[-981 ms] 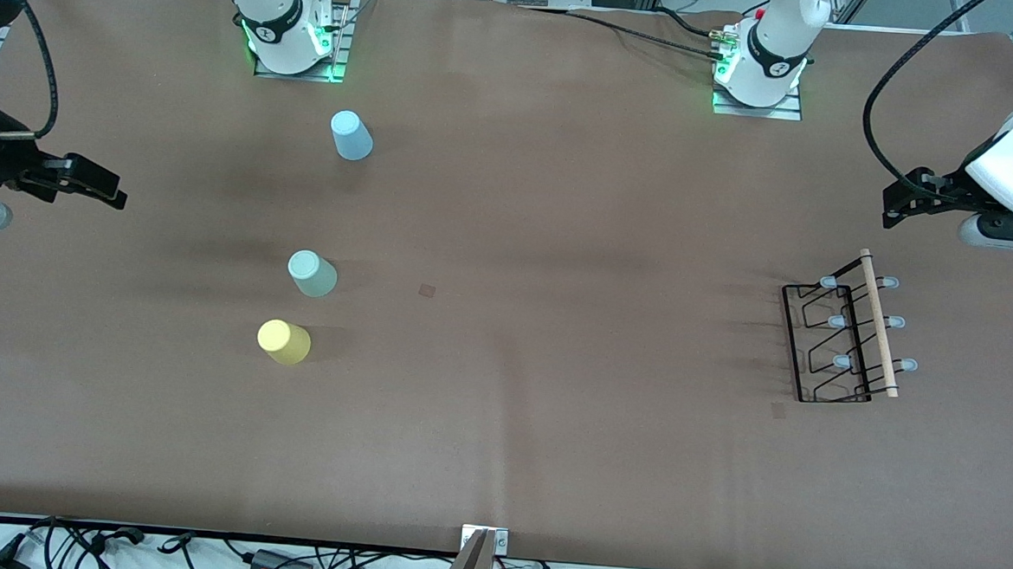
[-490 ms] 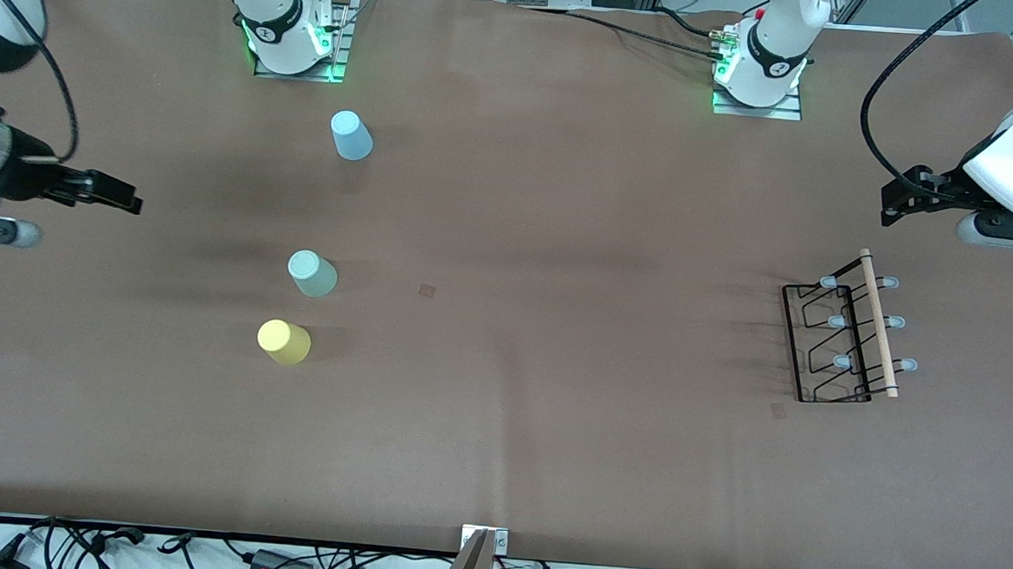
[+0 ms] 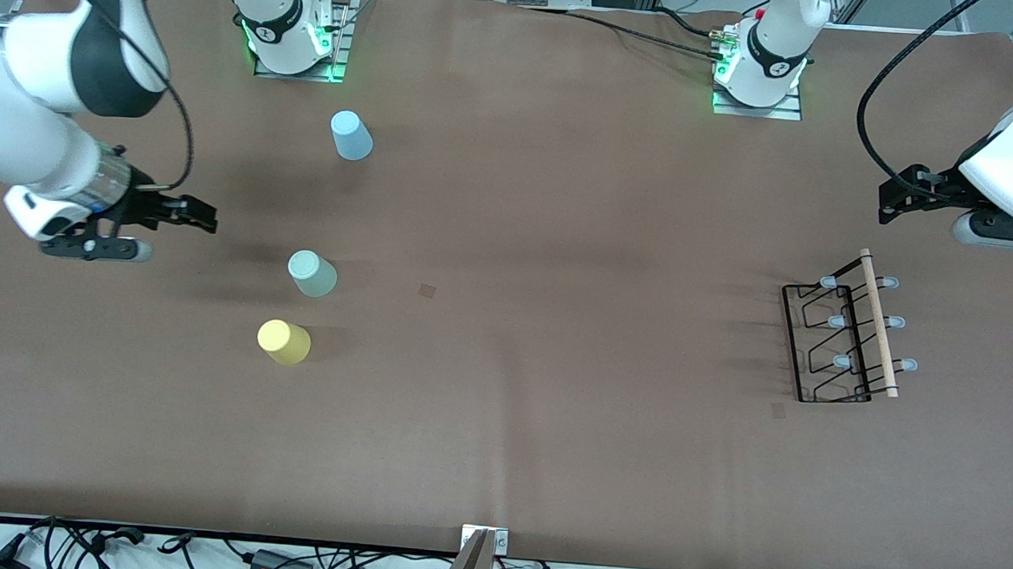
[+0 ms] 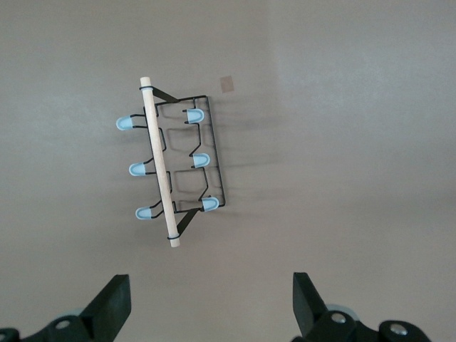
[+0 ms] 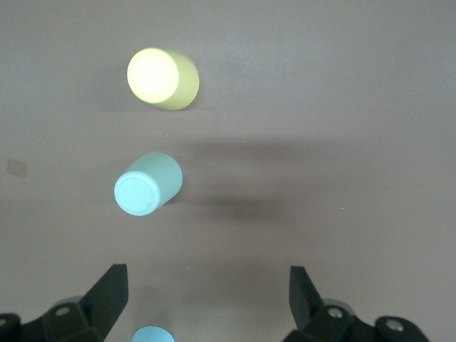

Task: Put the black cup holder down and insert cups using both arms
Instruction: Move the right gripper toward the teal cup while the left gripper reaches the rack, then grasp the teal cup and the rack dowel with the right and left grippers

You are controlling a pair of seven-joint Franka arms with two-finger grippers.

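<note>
The robot's left gripper will close on the middle of the wooden rod (image 3: 879,321) (image 4: 160,162) on top of the black cup holder.
The black cup holder (image 3: 842,341) sits on the table toward the left arm's end, its wooden rod on top; it also shows in the left wrist view (image 4: 171,167). My left gripper (image 3: 891,201) hangs open and empty over the table beside it, apart from it (image 4: 211,303). The light blue cup (image 3: 351,135), the sage green cup (image 3: 311,273) and the yellow cup (image 3: 283,341) stand upside down toward the right arm's end. My right gripper (image 3: 198,215) is open and empty above the table beside the green cup (image 5: 148,184). The yellow cup (image 5: 162,78) and the blue cup (image 5: 152,334) show there too.
The brown table (image 3: 551,426) has both arm bases (image 3: 294,39) along its edge farthest from the front camera. Cables (image 3: 284,559) lie along the edge nearest to that camera. A small mark (image 3: 427,290) is on the mat near the middle.
My right arm has mainly come down, its gripper still well above the table. The left gripper has barely moved. Cups and holder have not moved.
</note>
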